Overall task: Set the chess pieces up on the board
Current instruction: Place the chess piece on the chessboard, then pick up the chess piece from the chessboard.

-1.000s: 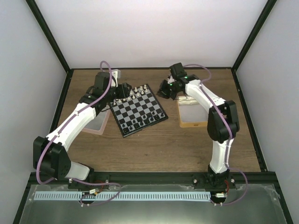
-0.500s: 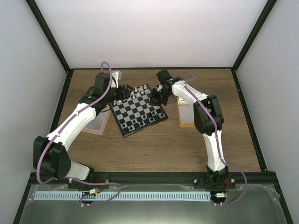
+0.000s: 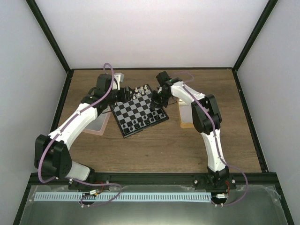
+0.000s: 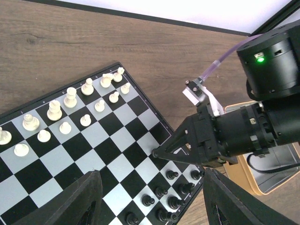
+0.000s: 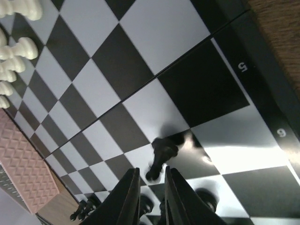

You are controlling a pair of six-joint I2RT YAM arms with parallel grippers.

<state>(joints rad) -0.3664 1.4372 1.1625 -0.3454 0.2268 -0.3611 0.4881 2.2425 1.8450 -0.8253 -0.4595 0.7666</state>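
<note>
My right gripper is slanted and the black pawn stands off its row, so my right gripper should open, straighten and take the pawn's head (image 5: 153,174) before moving it into line.
The board (image 3: 139,112) lies tilted on the table between the arms. White chess pieces (image 4: 70,98) fill its far rows, and black chess pieces (image 4: 171,174) stand along its near right corner. My right gripper (image 3: 157,102) points down at the board's right side. Its jaws (image 5: 152,171) stand slightly apart around the head of a black pawn (image 5: 161,152), which leans on a square with a thin gap on each side. My left gripper (image 3: 123,92) hovers over the board's far left part, open (image 4: 150,206) and empty.
A tan tin (image 3: 192,115) sits right of the board and a pink tin (image 3: 98,124) left of it, under the left arm. Black frame rails border the table.
My right arm swung left from above the tan tin to the board's right side, and its jaws parted a little around the black pawn. The left arm hardly moved.
</note>
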